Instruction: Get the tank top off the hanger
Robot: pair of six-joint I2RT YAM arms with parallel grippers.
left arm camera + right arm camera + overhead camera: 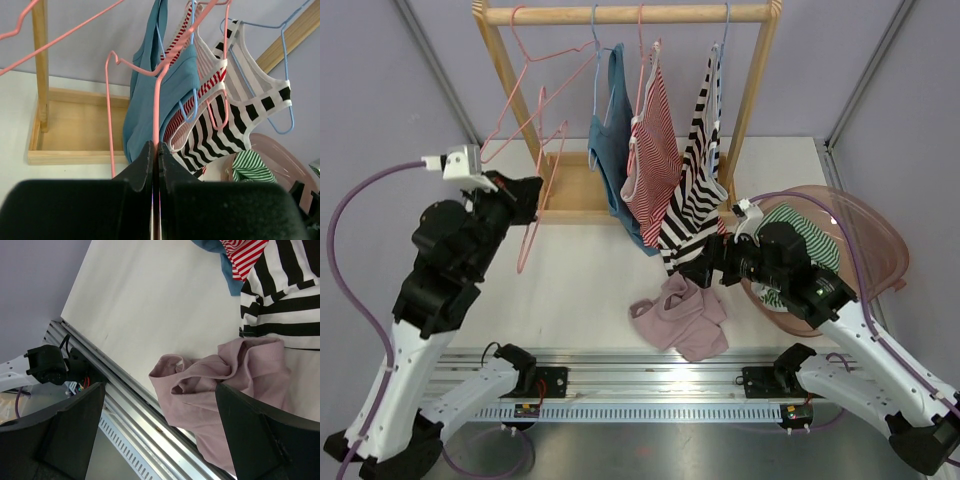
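The bunched far folds (pixel 685 298) (pixel 237 371) of the pink tank top are nearest the black-and-white striped top. Next, my right gripper closes on them.
A pink tank top (pixel 680 315) lies crumpled on the table near the front edge, off any hanger. My left gripper (pixel 533 197) is shut on the wire of an empty pink hanger (pixel 552 165), held tilted beside the wooden rack (pixel 620 14). In the left wrist view the fingers (pixel 145 160) pinch that wire (pixel 157 100). My right gripper (pixel 702 265) is open and empty, just above the pink top's far edge. In the right wrist view the pink top (pixel 225 385) lies between the spread fingers of that gripper (pixel 160 387).
A blue top (pixel 610 150), a red-striped top (pixel 655 150) and a black-and-white striped top (pixel 698 180) hang on the rack. Another empty pink hanger (pixel 520 60) hangs at the left. A pink basket (pixel 865 235) with a green-striped garment (pixel 810 235) stands at the right.
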